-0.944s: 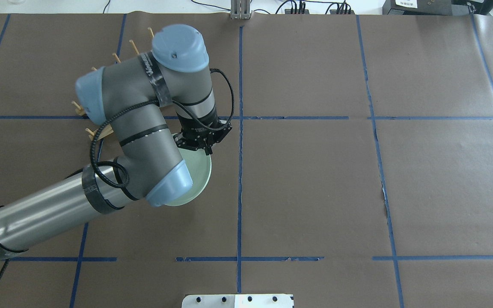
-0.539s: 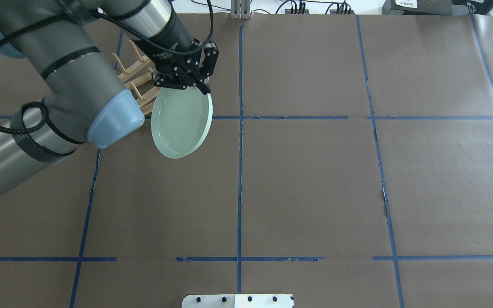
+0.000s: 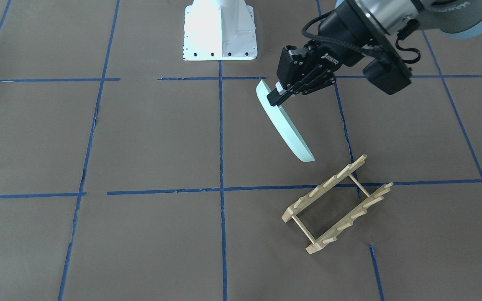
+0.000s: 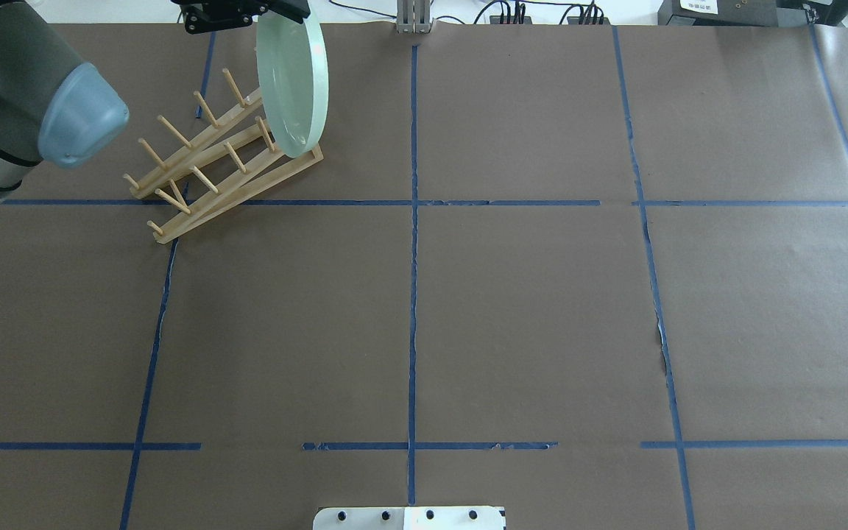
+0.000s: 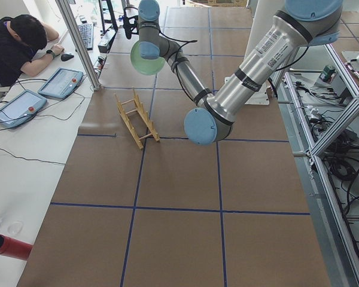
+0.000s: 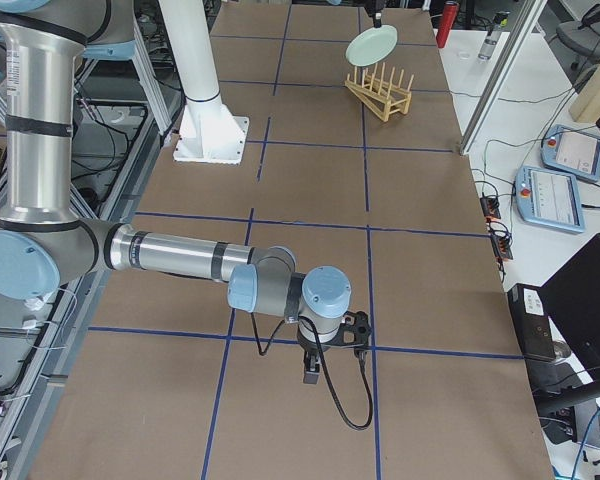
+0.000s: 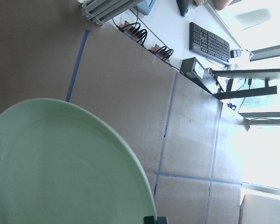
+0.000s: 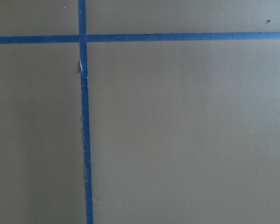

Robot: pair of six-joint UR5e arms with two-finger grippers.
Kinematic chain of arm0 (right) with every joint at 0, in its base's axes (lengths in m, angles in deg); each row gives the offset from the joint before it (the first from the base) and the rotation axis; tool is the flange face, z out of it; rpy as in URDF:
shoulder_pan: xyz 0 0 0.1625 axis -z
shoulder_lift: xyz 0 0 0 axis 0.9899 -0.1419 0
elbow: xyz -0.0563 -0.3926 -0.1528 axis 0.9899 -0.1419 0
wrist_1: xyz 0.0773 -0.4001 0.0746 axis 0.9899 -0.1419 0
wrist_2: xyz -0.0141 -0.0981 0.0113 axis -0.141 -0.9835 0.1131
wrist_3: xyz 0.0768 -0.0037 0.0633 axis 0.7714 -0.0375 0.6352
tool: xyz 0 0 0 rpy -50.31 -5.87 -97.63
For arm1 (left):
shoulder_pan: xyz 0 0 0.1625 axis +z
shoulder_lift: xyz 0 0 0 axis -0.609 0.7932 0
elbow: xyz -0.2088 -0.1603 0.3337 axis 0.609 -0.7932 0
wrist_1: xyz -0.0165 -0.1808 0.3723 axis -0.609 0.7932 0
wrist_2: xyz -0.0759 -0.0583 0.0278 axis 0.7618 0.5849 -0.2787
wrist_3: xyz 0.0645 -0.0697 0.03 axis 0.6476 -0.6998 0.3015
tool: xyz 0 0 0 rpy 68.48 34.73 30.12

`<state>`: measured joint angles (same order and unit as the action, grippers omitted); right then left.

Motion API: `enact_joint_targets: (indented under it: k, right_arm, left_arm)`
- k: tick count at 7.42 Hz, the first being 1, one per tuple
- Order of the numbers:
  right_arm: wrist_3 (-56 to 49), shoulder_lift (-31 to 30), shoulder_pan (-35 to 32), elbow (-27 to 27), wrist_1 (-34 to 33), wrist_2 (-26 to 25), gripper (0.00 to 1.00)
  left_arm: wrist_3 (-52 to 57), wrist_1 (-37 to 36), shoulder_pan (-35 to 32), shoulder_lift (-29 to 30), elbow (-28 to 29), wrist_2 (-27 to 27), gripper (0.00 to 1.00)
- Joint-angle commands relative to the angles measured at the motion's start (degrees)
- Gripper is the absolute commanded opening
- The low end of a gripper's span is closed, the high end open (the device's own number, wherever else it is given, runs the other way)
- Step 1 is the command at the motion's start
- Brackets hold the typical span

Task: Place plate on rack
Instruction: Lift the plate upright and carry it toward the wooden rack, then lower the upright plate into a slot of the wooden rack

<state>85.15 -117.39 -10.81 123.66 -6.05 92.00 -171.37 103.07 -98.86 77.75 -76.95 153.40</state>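
Note:
The robot's left gripper should release the plate, which hangs tilted above the rack now, on the rack (image 3: 326,212), just behind the rack's end pegs that are closest to the central tape line.
My left gripper (image 3: 275,97) is shut on the rim of the pale mint-green plate (image 3: 286,127) and holds it tilted on edge in the air. In the overhead view the plate (image 4: 293,81) hangs over the far right end of the light-wood rack (image 4: 207,165), apart from its pegs. The rack (image 3: 337,205) stands on the brown table with no plate in it. The lower left of the left wrist view is filled by the plate's face (image 7: 60,163). My right gripper (image 6: 311,374) hangs low over the table far from the rack; I cannot tell whether it is open.
The white robot base plate (image 3: 219,31) sits at the table's near edge. An aluminium post (image 4: 413,18) and cables stand at the far edge behind the rack. An operator (image 5: 18,42) sits at a desk beyond it. Blue tape lines (image 8: 83,116) grid the table.
The left gripper has lifted the plate higher, carried it toward the far edge over the rack's end, and turned it more upright. The left arm no longer hides the rack.

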Motion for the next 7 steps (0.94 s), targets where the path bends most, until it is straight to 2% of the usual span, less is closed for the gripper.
enact_joint_targets:
  k: [1,3,7]
  right_arm:
    - [0.0,0.0,-0.07,-0.04,0.0,0.0,1.0]
    - [0.0,0.0,-0.07,-0.04,0.0,0.0,1.0]
    - [0.0,0.0,0.02,-0.04,0.0,0.0,1.0]
  left_arm:
    - [-4.74,20.74,-1.68,-4.22,6.44,-8.13,0.0]
    - [-9.47,37.89,-1.59,-5.9,15.66,-16.84,0.0]
    - [-9.49,41.98,-0.89,-7.31,20.96,-20.04,0.0]
